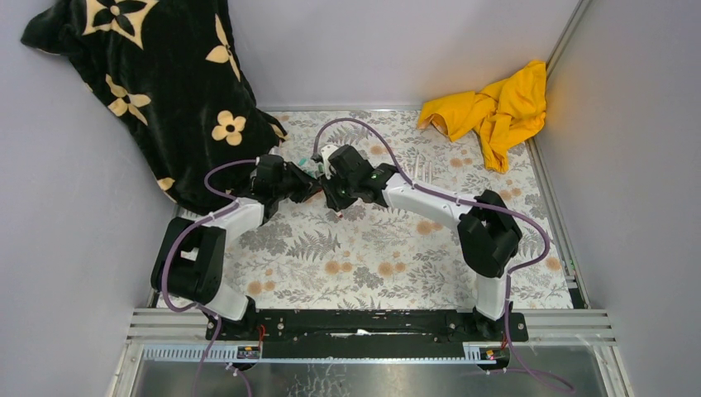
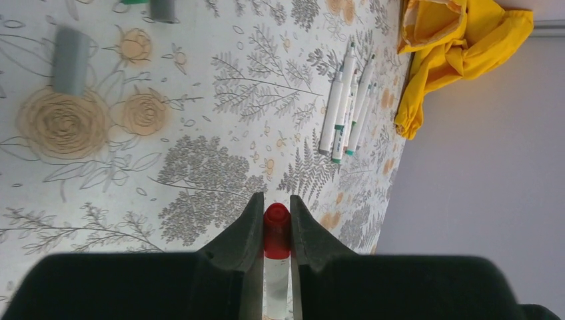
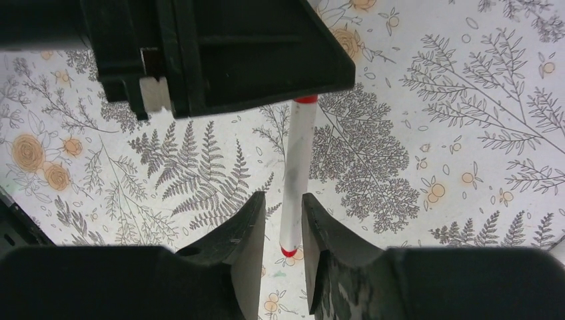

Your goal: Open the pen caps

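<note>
The fingers of the robot's right gripper stand apart around the far end of the pen's body, so the right gripper will close on the pen's body nearer the red pen cap (image 3: 302, 127) before pulling them apart.
My left gripper (image 2: 276, 203) is shut on the red pen cap (image 2: 276, 235) of a thin white pen, whose barrel (image 3: 296, 157) runs from it to my right gripper (image 3: 284, 200). The right jaws stand slightly apart around the barrel's far end, which has a small red tip (image 3: 288, 251). There is a gap on the left side of the barrel. In the top view both grippers meet above the middle back of the table, the left (image 1: 299, 187) and the right (image 1: 332, 184). Several more white pens, uncapped and with green or grey ends (image 2: 346, 107), lie side by side on the table.
The table has a floral cloth (image 1: 364, 256). A black blanket with cream flowers (image 1: 157, 83) hangs at the back left. A crumpled yellow cloth (image 1: 496, 107) lies at the back right corner, near the loose pens. Two blurred grey blocks (image 2: 70, 60) show at the left wrist view's upper left.
</note>
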`<move>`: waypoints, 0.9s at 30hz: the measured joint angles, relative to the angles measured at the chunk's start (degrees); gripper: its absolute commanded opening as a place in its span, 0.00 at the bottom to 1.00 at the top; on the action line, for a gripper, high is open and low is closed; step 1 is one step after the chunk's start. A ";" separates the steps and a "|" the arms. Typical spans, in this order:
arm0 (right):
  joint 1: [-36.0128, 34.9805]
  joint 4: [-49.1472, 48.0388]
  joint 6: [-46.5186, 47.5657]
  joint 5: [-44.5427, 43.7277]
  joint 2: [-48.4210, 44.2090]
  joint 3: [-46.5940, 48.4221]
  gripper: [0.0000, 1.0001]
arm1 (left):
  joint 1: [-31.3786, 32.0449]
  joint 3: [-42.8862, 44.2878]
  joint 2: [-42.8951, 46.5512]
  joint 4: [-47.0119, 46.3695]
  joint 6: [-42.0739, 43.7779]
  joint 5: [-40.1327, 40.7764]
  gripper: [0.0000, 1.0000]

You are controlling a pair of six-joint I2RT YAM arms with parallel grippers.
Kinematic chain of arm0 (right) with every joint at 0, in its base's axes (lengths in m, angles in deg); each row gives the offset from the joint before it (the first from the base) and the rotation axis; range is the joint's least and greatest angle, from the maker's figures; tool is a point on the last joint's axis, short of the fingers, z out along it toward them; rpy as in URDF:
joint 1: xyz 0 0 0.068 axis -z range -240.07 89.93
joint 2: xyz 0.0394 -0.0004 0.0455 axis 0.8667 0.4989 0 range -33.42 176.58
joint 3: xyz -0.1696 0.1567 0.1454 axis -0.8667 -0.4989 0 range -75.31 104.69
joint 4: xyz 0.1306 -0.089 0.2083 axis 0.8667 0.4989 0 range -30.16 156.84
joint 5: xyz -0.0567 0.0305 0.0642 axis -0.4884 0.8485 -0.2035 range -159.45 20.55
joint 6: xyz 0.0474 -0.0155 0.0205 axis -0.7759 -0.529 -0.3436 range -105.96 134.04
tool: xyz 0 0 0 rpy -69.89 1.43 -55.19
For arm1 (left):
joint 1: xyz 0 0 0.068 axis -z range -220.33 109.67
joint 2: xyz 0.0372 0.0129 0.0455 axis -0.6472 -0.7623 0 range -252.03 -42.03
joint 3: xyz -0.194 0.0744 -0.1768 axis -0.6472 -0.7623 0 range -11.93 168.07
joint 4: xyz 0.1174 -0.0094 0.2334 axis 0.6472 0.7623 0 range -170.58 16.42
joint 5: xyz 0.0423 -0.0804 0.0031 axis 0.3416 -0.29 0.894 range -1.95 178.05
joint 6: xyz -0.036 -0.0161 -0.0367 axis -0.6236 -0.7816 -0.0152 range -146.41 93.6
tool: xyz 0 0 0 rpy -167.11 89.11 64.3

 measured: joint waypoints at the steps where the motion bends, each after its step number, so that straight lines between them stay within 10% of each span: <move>1: 0.11 -0.15 0.00 -0.02 -0.17 0.00 0.33 | 0.24 0.33 -0.17 -0.04 0.00 -0.22 0.00; 18: 2.38 -1.18 -0.04 0.20 -0.37 -0.68 0.33 | 2.82 2.84 -1.11 -1.57 -2.80 -4.44 0.00; 24: 2.86 -2.03 -0.79 -0.15 -0.39 -1.55 0.00 | 3.02 2.84 -0.94 -1.92 -3.61 -4.94 0.00; 27: 3.34 -2.54 -1.53 0.39 -0.48 -1.84 0.00 | 2.99 2.84 -0.92 -1.99 -3.72 -4.74 0.00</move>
